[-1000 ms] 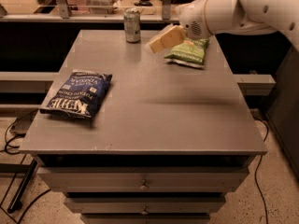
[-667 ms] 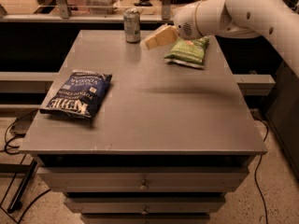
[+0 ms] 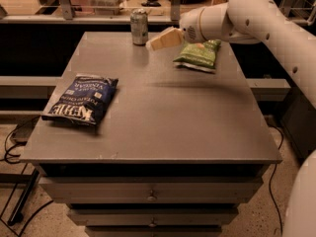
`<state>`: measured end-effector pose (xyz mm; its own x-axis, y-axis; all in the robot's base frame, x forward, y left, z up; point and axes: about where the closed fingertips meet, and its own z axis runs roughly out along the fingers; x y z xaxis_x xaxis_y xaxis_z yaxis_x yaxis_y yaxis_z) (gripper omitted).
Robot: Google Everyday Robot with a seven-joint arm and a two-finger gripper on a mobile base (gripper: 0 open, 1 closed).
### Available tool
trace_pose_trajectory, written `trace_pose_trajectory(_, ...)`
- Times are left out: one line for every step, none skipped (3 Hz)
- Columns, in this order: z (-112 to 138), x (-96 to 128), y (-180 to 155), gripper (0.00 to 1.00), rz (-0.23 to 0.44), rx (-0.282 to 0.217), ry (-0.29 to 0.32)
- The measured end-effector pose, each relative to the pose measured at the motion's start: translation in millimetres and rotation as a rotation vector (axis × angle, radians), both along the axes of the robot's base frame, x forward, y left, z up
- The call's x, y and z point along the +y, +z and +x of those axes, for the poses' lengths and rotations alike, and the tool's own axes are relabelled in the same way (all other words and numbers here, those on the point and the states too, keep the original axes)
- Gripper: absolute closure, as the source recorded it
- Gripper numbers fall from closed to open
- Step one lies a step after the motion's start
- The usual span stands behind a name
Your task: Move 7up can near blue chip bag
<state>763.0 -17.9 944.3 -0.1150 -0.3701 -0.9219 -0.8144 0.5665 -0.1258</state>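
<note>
I need to next move my gripper over to the upper part of the 7up can (image 3: 139, 17) at the far edge of the table, and I need to close it there.
The 7up can (image 3: 139, 26) stands upright at the far edge of the grey table (image 3: 163, 117), left of centre. The blue chip bag (image 3: 81, 98) lies flat near the table's left edge. My gripper (image 3: 159, 40) reaches in from the right on a white arm, with its tan fingers pointing left. It hovers just right of the can and a little nearer, not touching it. Nothing is in it.
A green chip bag (image 3: 198, 55) lies at the far right of the table, just below the arm. Drawers (image 3: 148, 196) sit under the tabletop. A counter with metal posts runs behind the table. Cables lie on the floor at the left.
My gripper has moved left and slightly away, closing in on the can. The can and both bags have not moved.
</note>
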Motion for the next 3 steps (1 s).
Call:
trace_pose_trajectory(5,9,-8,0.0,0.025,0.025,0.0)
trace_pose_trajectory(27,23,-16,0.0,0.067,0.026,-0.011)
trace_pose_trajectory(53,32,-25,0.0,0.086,0.016,-0.03)
